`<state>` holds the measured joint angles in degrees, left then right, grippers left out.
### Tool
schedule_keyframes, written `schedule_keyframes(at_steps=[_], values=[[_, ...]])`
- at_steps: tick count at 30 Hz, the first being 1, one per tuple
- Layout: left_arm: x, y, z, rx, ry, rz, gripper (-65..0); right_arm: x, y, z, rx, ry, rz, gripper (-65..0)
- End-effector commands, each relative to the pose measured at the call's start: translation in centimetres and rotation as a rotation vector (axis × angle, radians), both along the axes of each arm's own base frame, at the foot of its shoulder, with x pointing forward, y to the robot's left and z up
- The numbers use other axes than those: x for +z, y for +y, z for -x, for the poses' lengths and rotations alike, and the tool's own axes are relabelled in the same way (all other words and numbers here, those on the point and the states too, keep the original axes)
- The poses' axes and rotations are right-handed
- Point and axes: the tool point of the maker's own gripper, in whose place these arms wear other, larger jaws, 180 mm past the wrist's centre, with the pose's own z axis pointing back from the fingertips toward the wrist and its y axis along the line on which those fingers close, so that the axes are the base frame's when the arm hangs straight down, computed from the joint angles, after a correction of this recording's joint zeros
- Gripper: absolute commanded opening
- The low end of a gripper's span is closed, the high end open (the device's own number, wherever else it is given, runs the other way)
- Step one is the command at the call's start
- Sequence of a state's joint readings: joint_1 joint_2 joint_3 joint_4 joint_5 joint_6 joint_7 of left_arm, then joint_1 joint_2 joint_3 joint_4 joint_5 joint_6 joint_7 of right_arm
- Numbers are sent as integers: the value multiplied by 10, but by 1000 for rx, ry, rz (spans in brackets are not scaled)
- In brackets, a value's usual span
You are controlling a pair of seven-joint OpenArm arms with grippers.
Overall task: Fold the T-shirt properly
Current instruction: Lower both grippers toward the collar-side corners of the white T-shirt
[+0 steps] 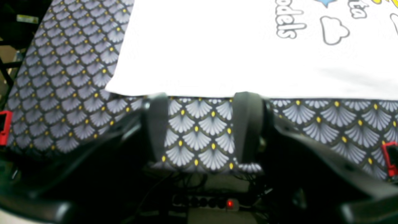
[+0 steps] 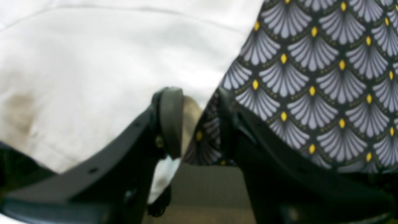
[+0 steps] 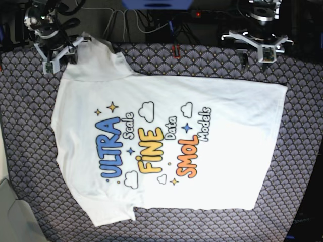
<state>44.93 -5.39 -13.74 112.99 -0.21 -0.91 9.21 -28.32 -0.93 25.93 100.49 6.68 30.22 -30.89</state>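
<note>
The near corner of the T-shirt's hem (image 3: 282,86) (image 1: 113,89) is the next place my left gripper will go to and close on.
The white T-shirt (image 3: 166,101) lies flat with its print up, sleeves toward the base view's left and hem toward its right. My right gripper (image 3: 60,60) hovers at the far left sleeve. In the right wrist view that gripper (image 2: 196,93) has its jaws partly apart, one finger (image 2: 171,118) over the T-shirt's (image 2: 93,62) edge, and some white cloth hangs below it. My left gripper (image 3: 257,58) stands open at the far right. In the left wrist view it (image 1: 202,102) holds nothing, its fingertips just short of the T-shirt's (image 1: 202,46) straight edge.
A scale-patterned tablecloth (image 3: 30,151) covers the table. Both grippers are near the table's far edge, where red clamps (image 1: 4,127) (image 1: 390,158) hold the cloth. Below that edge lies a power strip (image 1: 230,203) with a red light and cables. A grey object (image 3: 10,217) sits bottom left.
</note>
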Motion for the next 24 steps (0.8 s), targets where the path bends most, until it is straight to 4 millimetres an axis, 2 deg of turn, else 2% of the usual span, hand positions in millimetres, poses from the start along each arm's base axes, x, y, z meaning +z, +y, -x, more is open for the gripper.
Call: schedule_keyframes(at_steps=[1, 7, 12, 16, 19, 24], values=[[9, 0, -2, -5, -35, -8, -322, 8, -1, -5, 4, -36, 0, -446], [9, 2, -2, -3, -33, -12, -322, 6, 1, -1, 10, -26, -5, -446], [11, 14, -1, 24, -36, -36, -322, 5, 2, 0, 9, -23, -7, -447], [12, 19, -1, 33, -38, -45, -322, -6, 3, 7, 2, 9, -24, -447], [13, 23, 0, 40, -39, -52, -322, -19, 14, 13, 46, 42, -63, -450], [12, 23, 1, 40, -33, -52, -322, -22, 20, 15, 60, 51, -80, -452]])
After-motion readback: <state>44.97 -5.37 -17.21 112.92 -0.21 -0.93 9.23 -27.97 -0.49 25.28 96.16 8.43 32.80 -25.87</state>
